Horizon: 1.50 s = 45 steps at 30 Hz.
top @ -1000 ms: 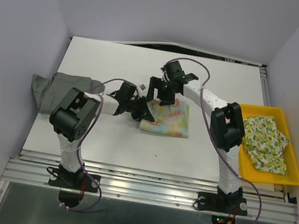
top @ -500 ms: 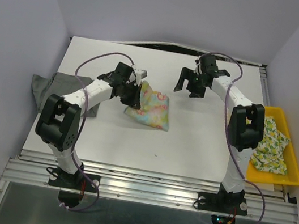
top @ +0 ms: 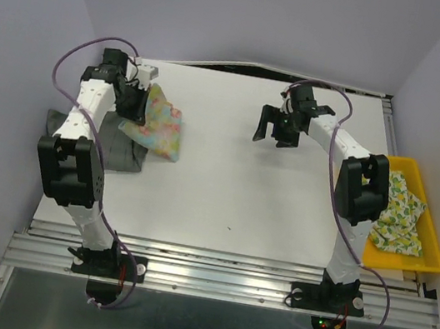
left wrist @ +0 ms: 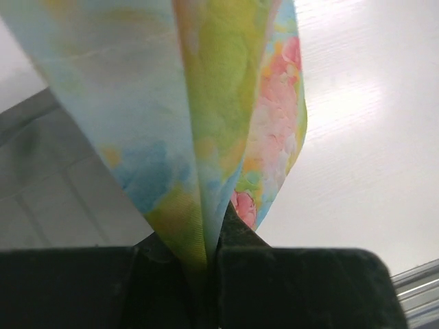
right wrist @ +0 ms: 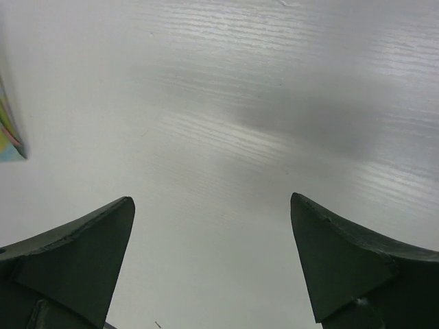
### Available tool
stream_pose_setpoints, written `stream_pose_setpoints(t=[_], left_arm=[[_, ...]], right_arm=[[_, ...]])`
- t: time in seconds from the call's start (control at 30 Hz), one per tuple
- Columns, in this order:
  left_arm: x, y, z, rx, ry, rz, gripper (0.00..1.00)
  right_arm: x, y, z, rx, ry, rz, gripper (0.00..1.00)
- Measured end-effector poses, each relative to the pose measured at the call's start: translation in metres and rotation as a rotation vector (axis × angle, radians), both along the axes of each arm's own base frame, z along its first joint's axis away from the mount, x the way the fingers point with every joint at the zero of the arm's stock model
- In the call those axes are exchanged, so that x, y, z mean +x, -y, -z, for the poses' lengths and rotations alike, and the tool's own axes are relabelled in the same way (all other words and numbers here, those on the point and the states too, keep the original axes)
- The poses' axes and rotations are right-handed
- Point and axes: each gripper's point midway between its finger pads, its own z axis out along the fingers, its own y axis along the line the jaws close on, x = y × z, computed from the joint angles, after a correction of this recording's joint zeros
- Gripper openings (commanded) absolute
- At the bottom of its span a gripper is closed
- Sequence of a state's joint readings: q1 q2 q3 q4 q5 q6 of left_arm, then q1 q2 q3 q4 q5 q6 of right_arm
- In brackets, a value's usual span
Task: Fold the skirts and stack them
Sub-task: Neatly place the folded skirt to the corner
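Next, I release the pastel skirt, now hanging at the table's back, from my left gripper, flat over the middle of the plain grey skirt (top: 106,137).
The folded pastel yellow-blue skirt with pink flowers (top: 161,127) hangs from my left gripper (top: 139,99) at the table's back left, its lower edge over the plain grey skirt (top: 111,151) lying flat at the left edge. In the left wrist view the pastel skirt (left wrist: 206,103) is pinched between the shut jaws of the left gripper (left wrist: 209,269), with the grey skirt (left wrist: 41,199) below. My right gripper (top: 271,134) hovers open over bare table at the back centre-right; in its own view the right gripper (right wrist: 211,199) holds nothing. The pale green-yellow print skirt (top: 396,213) lies crumpled in the tray.
A yellow plastic tray (top: 434,258) stands at the right edge of the white table (top: 224,190). Grey walls close in on both sides and at the back. A corner of the pastel skirt (right wrist: 9,139) shows at the left edge of the right wrist view.
My left arm has swung the folded pastel skirt from the table's middle to the back left, above the grey skirt. My right gripper opened a little wider and drew back to the right.
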<state>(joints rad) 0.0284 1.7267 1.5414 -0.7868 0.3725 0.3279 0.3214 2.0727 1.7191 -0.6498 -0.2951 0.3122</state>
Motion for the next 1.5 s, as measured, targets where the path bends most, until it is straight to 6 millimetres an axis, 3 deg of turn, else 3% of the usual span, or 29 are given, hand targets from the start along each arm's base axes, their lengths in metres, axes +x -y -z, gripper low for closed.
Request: stream_pose_setpoints(t=[0.1, 0.2, 0.43, 0.67, 1.0, 1.1, 1.3, 1.33, 1.4, 1.47, 1.5], left_arm=[[0.003, -0.036, -0.012, 0.031, 0.007, -0.047, 0.0], [-0.001, -0.059, -0.023, 0.05, 0.008, -0.072, 0.0], [-0.017, -0.084, -0.041, 0.048, -0.013, -0.069, 0.0], [-0.034, -0.095, -0.035, 0.015, -0.061, -0.073, 0.0], [-0.05, -0.145, -0.016, 0.071, -0.106, -0.199, 0.01], [-0.047, -0.16, -0.007, 0.12, -0.095, -0.232, 0.1], [-0.048, -0.177, 0.02, 0.189, -0.115, -0.282, 0.39], [-0.048, -0.179, 0.021, 0.194, -0.116, -0.29, 0.39], [-0.045, -0.185, 0.024, 0.218, -0.106, -0.319, 0.53], [-0.042, -0.191, 0.023, 0.241, -0.092, -0.342, 0.56], [-0.039, -0.195, 0.021, 0.255, -0.077, -0.352, 0.66]], right_arm=[[0.0, 0.0, 0.0, -0.001, 0.0, -0.003, 1.0], [0.0, 0.0, 0.0, -0.003, 0.002, -0.006, 1.0], [0.0, 0.0, 0.0, -0.005, 0.003, -0.011, 1.0], [-0.002, -0.001, 0.0, 0.003, 0.001, -0.027, 1.0], [-0.003, -0.003, -0.001, 0.01, -0.002, -0.035, 1.0], [-0.004, -0.003, 0.0, 0.011, -0.003, -0.037, 1.0], [-0.005, -0.003, -0.001, 0.015, -0.006, -0.042, 1.0], [-0.005, -0.004, -0.001, 0.015, -0.006, -0.043, 1.0], [-0.005, -0.003, 0.0, 0.015, -0.008, -0.044, 1.0], [-0.006, -0.003, 0.0, 0.012, -0.009, -0.047, 1.0], [-0.007, -0.003, 0.0, 0.009, -0.01, -0.05, 1.0]])
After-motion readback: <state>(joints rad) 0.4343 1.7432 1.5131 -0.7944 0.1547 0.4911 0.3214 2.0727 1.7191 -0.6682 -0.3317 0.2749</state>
